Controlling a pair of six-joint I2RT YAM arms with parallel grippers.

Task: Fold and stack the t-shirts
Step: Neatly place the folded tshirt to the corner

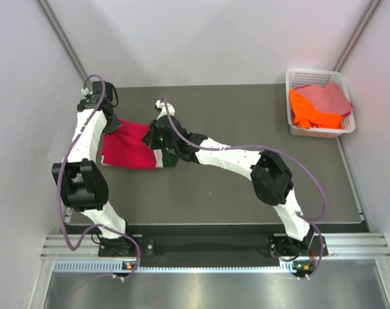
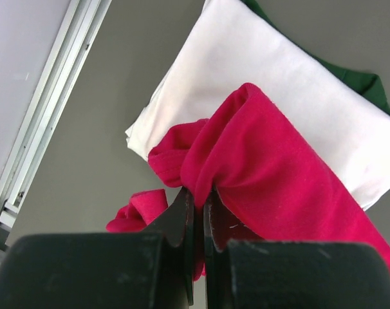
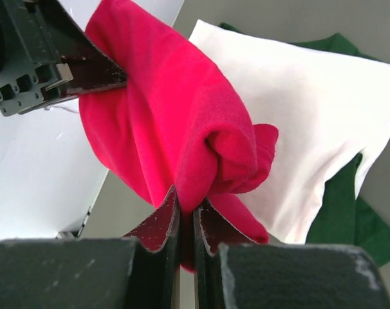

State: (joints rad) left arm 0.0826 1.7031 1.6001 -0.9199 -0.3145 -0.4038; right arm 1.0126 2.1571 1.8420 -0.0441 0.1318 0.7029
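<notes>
Next, I let go of the red t-shirt with my left gripper on top of the folded white t-shirt (image 1: 134,146) (image 2: 272,122).
A crimson-red t-shirt (image 1: 127,147) hangs bunched between my two grippers over the left part of the dark table. My left gripper (image 1: 111,126) is shut on one end of it (image 2: 278,167). My right gripper (image 1: 157,139) is shut on the other end (image 3: 169,116). Red cloth is pinched between both pairs of jaws. Below it lies a folded cream-white t-shirt (image 2: 246,58), also in the right wrist view (image 3: 311,109). The white one rests on a dark green garment (image 3: 340,212). The top view hides most of both under the red shirt and arms, with a white edge and a green corner sticking out.
A white lattice basket (image 1: 320,132) stands at the back right and holds an orange t-shirt (image 1: 311,112) and a dusty pink one (image 1: 330,96). Grey walls close in on the left, back and right. A metal rail (image 2: 47,122) runs along the table's left edge.
</notes>
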